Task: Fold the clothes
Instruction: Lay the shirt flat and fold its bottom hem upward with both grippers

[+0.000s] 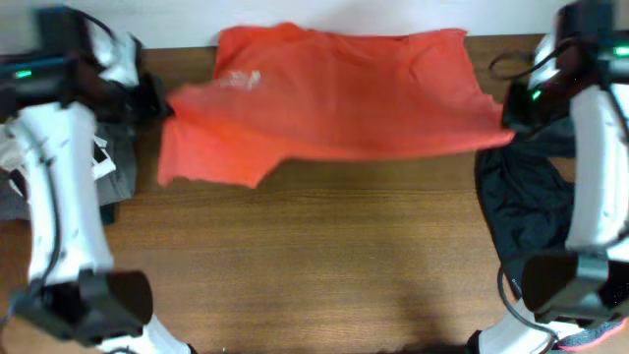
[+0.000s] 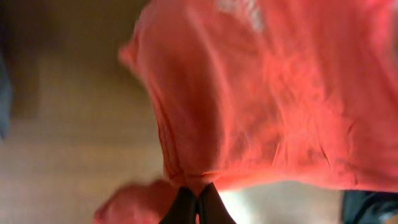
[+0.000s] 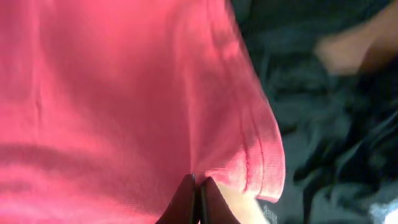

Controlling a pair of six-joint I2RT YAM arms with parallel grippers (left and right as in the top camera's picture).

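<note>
Next, I lay the orange-red T-shirt's cloth corner, now held up at the bottom hem, on the shirt's own body beside the dark garment with my right gripper.
An orange-red T-shirt [image 1: 334,93] is stretched across the far half of the wooden table [image 1: 314,256], held up between both arms. My left gripper [image 1: 162,103] is shut on its left edge; in the left wrist view the black fingertips [image 2: 197,202] pinch the cloth [image 2: 267,93]. My right gripper [image 1: 506,118] is shut on the right edge at the bottom hem; in the right wrist view the fingertips [image 3: 196,190] clamp the fabric [image 3: 124,93]. A loose sleeve hangs at the lower left of the shirt.
A dark garment [image 1: 526,211] lies heaped at the right table edge, under the right arm, and shows in the right wrist view [image 3: 336,124]. A grey garment [image 1: 113,177] lies at the left edge. A black cable [image 1: 506,64] loops from the right arm at the back right.
</note>
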